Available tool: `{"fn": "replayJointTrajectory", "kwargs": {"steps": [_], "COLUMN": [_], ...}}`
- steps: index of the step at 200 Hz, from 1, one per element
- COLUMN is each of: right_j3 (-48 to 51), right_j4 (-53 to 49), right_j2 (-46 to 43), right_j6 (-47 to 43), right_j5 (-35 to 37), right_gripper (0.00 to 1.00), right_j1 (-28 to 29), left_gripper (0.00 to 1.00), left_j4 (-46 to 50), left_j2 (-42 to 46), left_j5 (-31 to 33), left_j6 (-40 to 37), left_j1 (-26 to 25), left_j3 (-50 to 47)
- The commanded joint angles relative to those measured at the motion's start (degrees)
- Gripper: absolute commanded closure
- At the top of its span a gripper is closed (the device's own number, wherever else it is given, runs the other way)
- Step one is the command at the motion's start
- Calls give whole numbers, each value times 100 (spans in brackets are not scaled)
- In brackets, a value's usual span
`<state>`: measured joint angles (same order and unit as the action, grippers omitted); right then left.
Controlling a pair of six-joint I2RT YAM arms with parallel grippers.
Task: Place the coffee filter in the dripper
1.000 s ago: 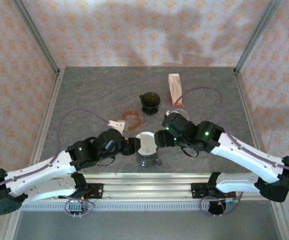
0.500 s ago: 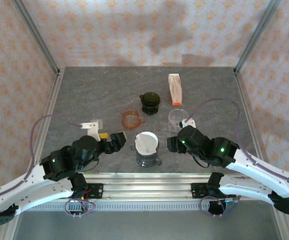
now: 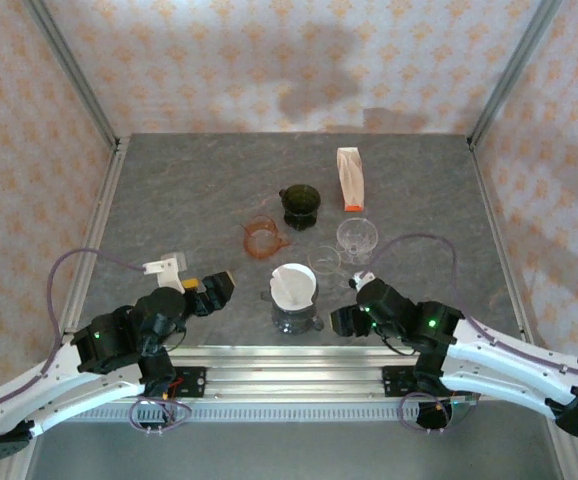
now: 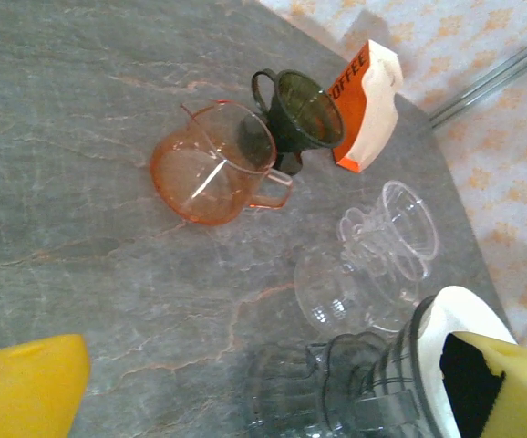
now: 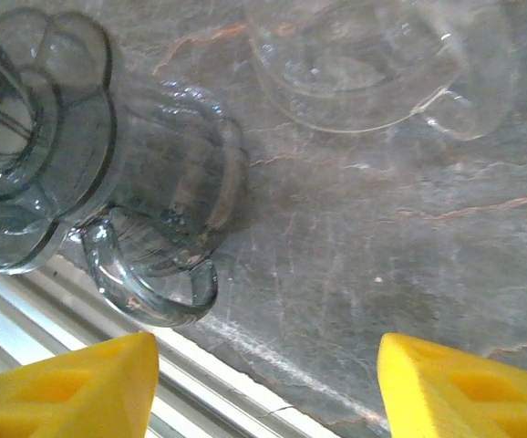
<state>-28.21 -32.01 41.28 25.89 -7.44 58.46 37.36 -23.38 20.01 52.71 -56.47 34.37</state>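
Note:
The glass server is near the metal rail, so next my right gripper grabs the server's handle [image 3: 317,323] and moves it outward beside the orange measuring cup.
The white coffee filter [image 3: 292,285] sits in the mouth of the clear dripper [image 3: 295,298], which stands on a glass server [image 3: 295,320] near the table's front edge. My left gripper [image 3: 212,291] hangs open to the left of it, apart from it; in the left wrist view the left gripper [image 4: 263,401] has the filter [image 4: 462,308] and dripper [image 4: 382,383] by its right fingertip [image 4: 510,388]. My right gripper [image 3: 340,319] is open to the right of the server. In the right wrist view the right gripper [image 5: 268,388] holds nothing, with the server's handle [image 5: 149,292] close by.
Behind the dripper stand an orange measuring cup [image 3: 264,240], a dark green cup [image 3: 299,204], two clear glass pieces [image 3: 357,237] [image 3: 325,262] and a coffee bag [image 3: 350,179]. A metal rail [image 3: 289,360] runs along the front edge.
Both arms have drawn back from the dripper, the left one to the left and the right one toward the front edge. The left jaws have spread wider. The filter stays in the dripper.

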Motion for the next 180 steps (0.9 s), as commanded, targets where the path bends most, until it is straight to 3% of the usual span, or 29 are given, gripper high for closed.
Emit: {"fn": "replayJointTrajectory", "kwargs": {"steps": [1,102,135,180], "right_j3": [276,864,836,724], "right_j4": [752,2352,2490,1683], "right_j2": [-53,969,1187,583], "right_j6": [-6,-94,-159,-243], "right_j5": [-396,-1248,-1281,-1137], "right_gripper": [39,63,62,43], "right_j1": [33,34,34,34], "left_gripper": [1,1,1,1], "left_j4": [281,416,405,448], "left_j2": [10,-127,-145,-145], "left_j5": [238,312,329,384], "left_j6": [75,-72,-83,-100], "left_j1": [47,47,53,56], "left_j3": [166,370,385,438]}}
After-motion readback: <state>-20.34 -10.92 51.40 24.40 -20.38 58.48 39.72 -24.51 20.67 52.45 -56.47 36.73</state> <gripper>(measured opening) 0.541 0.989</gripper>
